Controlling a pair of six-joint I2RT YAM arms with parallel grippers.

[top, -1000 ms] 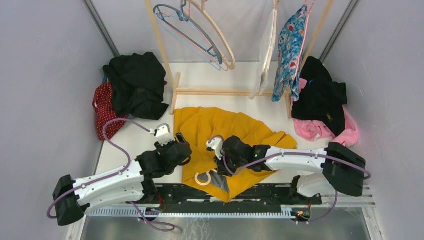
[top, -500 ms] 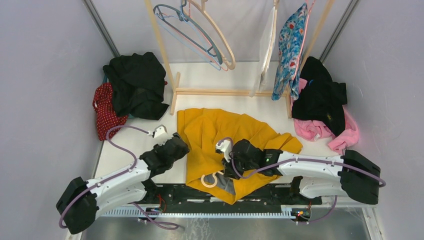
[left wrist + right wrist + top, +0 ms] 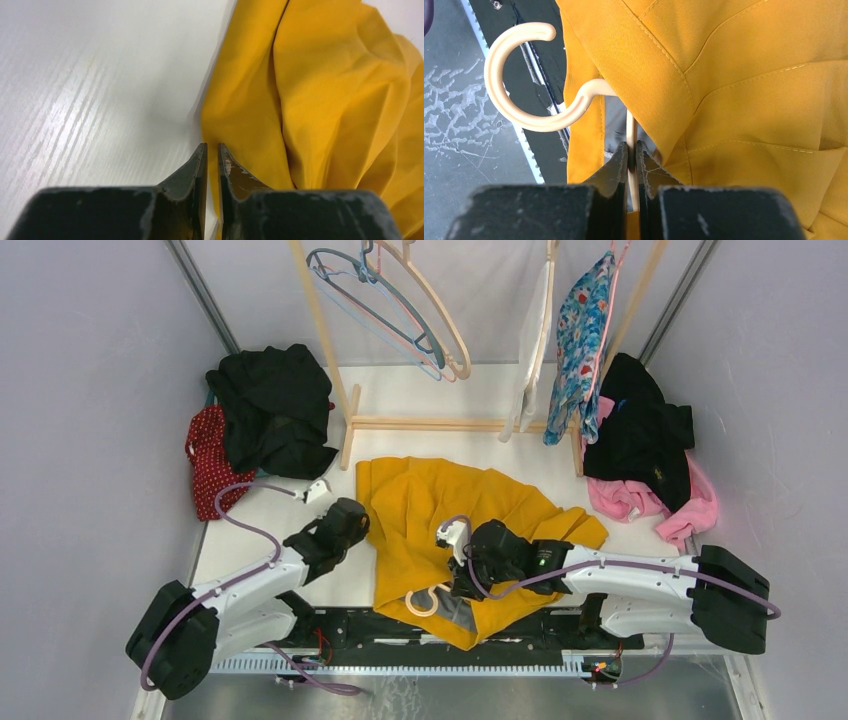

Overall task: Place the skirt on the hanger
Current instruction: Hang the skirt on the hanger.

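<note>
My left gripper should open and pinch a fuller fold (image 3: 221,122) before pulling the yellow skirt over the hanger, because its fingers catch only the skirt's very edge.
The yellow skirt (image 3: 450,505) lies crumpled on the white table between my two arms. A cream hanger (image 3: 425,600) sits inside it, with only its hook sticking out over the near edge. In the right wrist view my right gripper (image 3: 632,145) is shut on one of the hanger's arms, past the neck, with skirt cloth (image 3: 749,100) draped to the right. My left gripper (image 3: 211,147) sits at the skirt's left edge (image 3: 240,110). Its jaws are closed to a thin slit with the cloth's edge showing through it. From above, the left gripper (image 3: 350,515) touches that same edge.
A wooden rack (image 3: 440,424) stands behind the skirt with spare hangers (image 3: 400,310) and a floral garment (image 3: 580,330) hung on it. Black clothes (image 3: 275,405) over a red piece (image 3: 205,455) lie at the back left. Black (image 3: 640,430) and pink (image 3: 640,502) clothes lie at the right.
My left gripper has closed from wide open to nearly shut at the skirt's left edge, and its arm has drawn back left. The right gripper has carried hanger and skirt slightly right.
</note>
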